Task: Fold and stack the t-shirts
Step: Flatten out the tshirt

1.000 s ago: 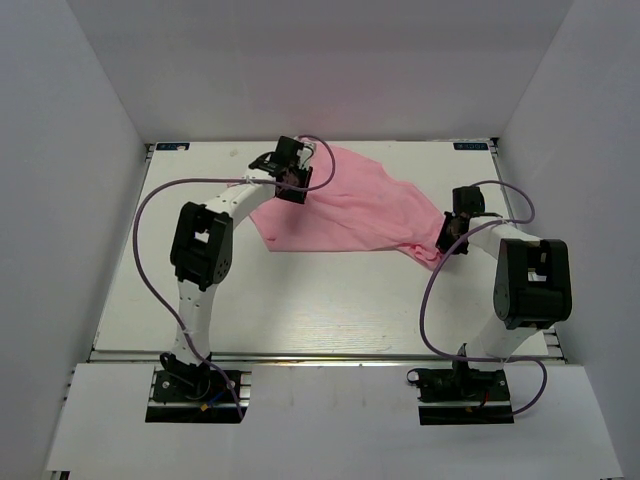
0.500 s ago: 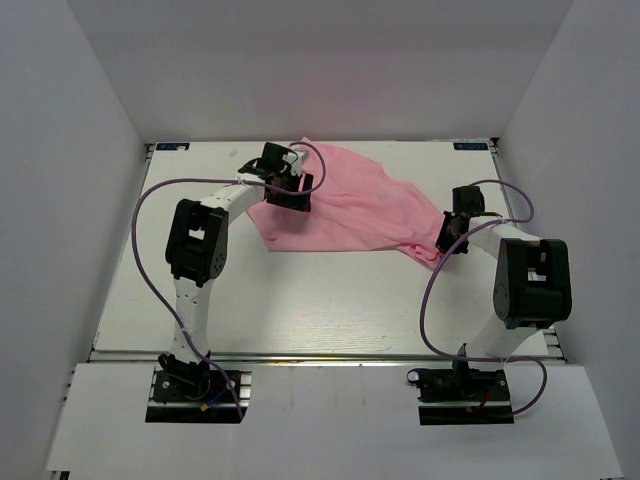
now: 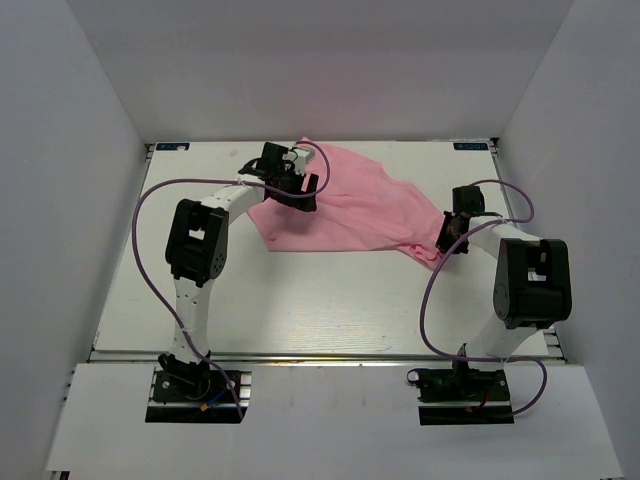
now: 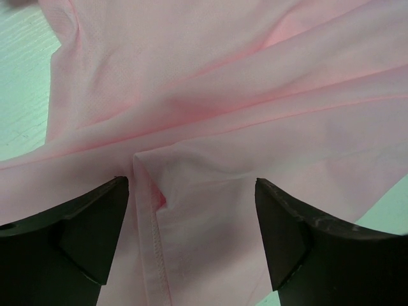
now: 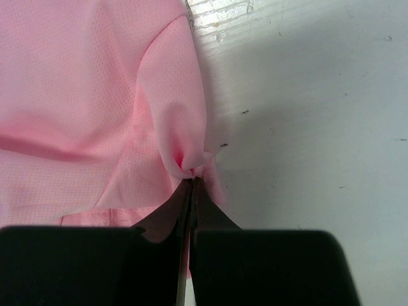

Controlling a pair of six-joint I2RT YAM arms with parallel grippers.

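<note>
My left gripper will pinch the t-shirt's turned-over edge (image 4: 162,206) as the pink t-shirt lies crumpled, and lift along with my right gripper to spread it flat before folding.
A plain light pink t-shirt (image 3: 355,210) lies crumpled across the back middle of the white table. My left gripper (image 3: 297,190) sits over its left part. Its jaws stand wide open, with folds and a stitched hem of the t-shirt (image 4: 210,134) between them, and my left gripper (image 4: 191,210) holds nothing. My right gripper (image 3: 447,240) is at the shirt's right corner. In the right wrist view my right gripper (image 5: 191,182) is shut on a pinched bunch of the t-shirt (image 5: 95,95) fabric.
White walls enclose the table (image 3: 300,300) at the back and both sides. Purple cables (image 3: 145,230) loop from both arms. The bare tabletop (image 5: 306,115) lies to the right of the shirt's corner.
My left gripper moved left and a little toward me over the shirt's left part, then turned slightly. The right arm and its pinch on the fabric have not moved.
</note>
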